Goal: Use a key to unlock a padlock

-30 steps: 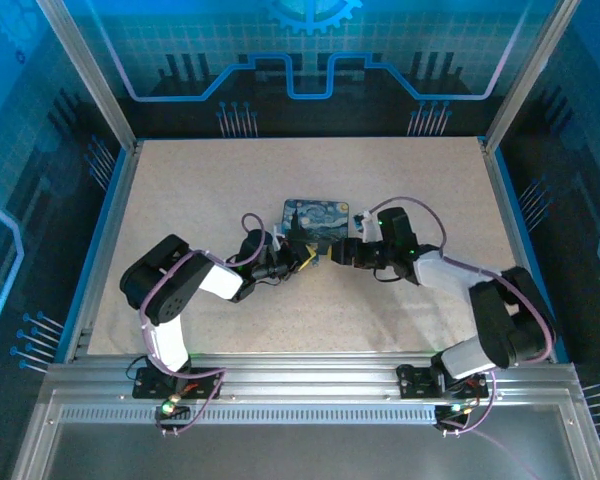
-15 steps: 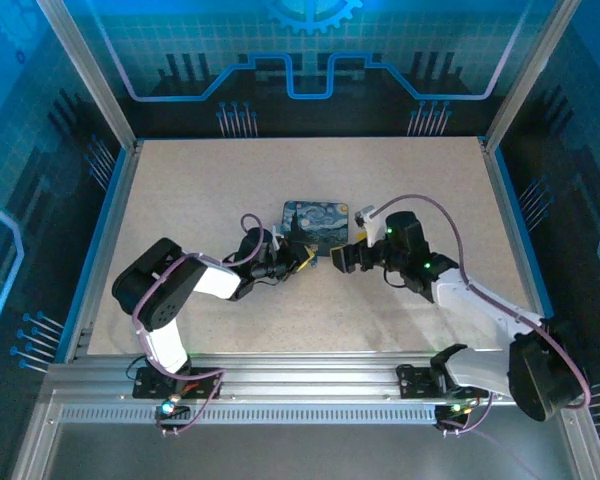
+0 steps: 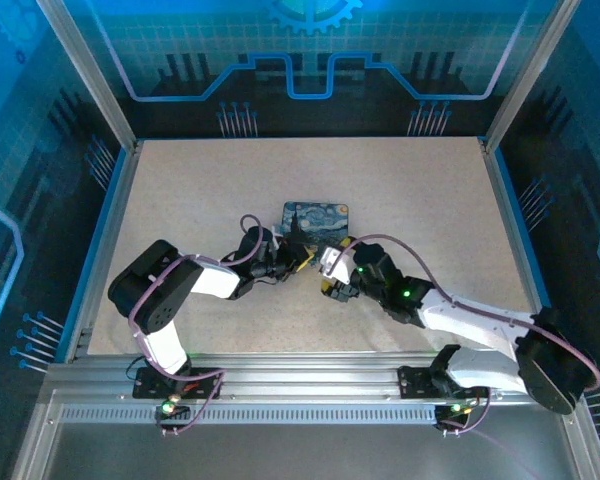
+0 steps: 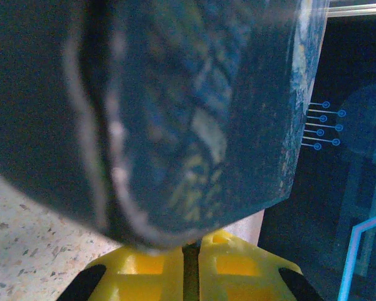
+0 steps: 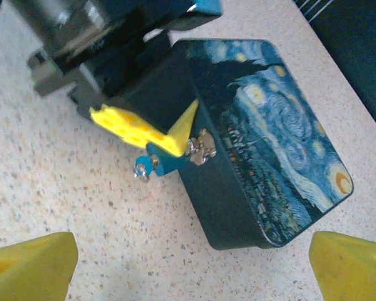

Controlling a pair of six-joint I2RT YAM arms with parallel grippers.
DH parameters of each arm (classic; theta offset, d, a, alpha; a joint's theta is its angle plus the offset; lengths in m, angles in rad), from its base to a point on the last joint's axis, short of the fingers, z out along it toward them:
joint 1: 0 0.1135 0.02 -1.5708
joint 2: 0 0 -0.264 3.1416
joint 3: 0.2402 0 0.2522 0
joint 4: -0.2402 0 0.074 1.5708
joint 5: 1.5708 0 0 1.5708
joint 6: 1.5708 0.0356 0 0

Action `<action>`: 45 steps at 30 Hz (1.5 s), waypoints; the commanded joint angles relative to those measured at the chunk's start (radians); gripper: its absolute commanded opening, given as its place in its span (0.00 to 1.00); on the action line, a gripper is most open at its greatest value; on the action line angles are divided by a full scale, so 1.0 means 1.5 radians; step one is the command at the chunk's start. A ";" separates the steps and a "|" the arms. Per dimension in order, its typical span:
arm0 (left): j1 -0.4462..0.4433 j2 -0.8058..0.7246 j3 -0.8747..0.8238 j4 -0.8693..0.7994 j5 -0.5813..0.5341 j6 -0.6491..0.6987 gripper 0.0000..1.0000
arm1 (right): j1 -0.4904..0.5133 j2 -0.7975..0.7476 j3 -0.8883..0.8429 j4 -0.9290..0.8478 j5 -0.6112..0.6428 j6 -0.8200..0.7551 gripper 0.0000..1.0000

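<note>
The key sticks out of the padlock at an angle to the fingers of my right gripper, so next I line that gripper up and pinch the key's head (image 5: pixel 143 168) before I turn it.
In the right wrist view, the left gripper's yellow fingers (image 5: pixel 144 132) are shut on the padlock (image 5: pixel 166 160), a small blue block against the tin's near-left side. Silver metal (image 5: pixel 200 149) joins its upper end to the tin. A tiny blue-and-silver piece that looks like the key (image 5: pixel 141 168) sticks out of its lower end, with nothing gripping it. My right gripper (image 5: pixel 188 276) is open, its yellow fingertips (image 5: pixel 25 263) far apart over bare table short of the lock. From above, the left gripper (image 3: pixel 302 258) and right gripper (image 3: pixel 330 275) sit close together.
The dark-blue starry-night tin (image 3: pixel 317 220) lies flat mid-table and looms blurred just ahead of the left gripper (image 4: pixel 191 269). Speckled tabletop (image 3: pixel 230 180) stretches all round. Blue rails edge the left (image 3: pixel 105 240) and right (image 3: pixel 510 230) sides.
My right gripper's jaws have spread wide and it has drawn back slightly toward the near edge, its arm stretching low across the table. The left gripper has held still.
</note>
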 commanded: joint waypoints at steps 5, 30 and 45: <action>-0.005 -0.014 0.009 0.002 -0.002 -0.042 0.00 | 0.010 0.064 -0.026 0.133 0.033 -0.109 0.97; -0.008 -0.007 0.005 0.022 -0.005 -0.074 0.00 | 0.037 0.216 0.032 0.228 0.036 -0.110 0.66; -0.007 -0.007 0.007 0.022 -0.005 -0.084 0.00 | 0.046 0.249 0.050 0.222 0.066 -0.124 0.31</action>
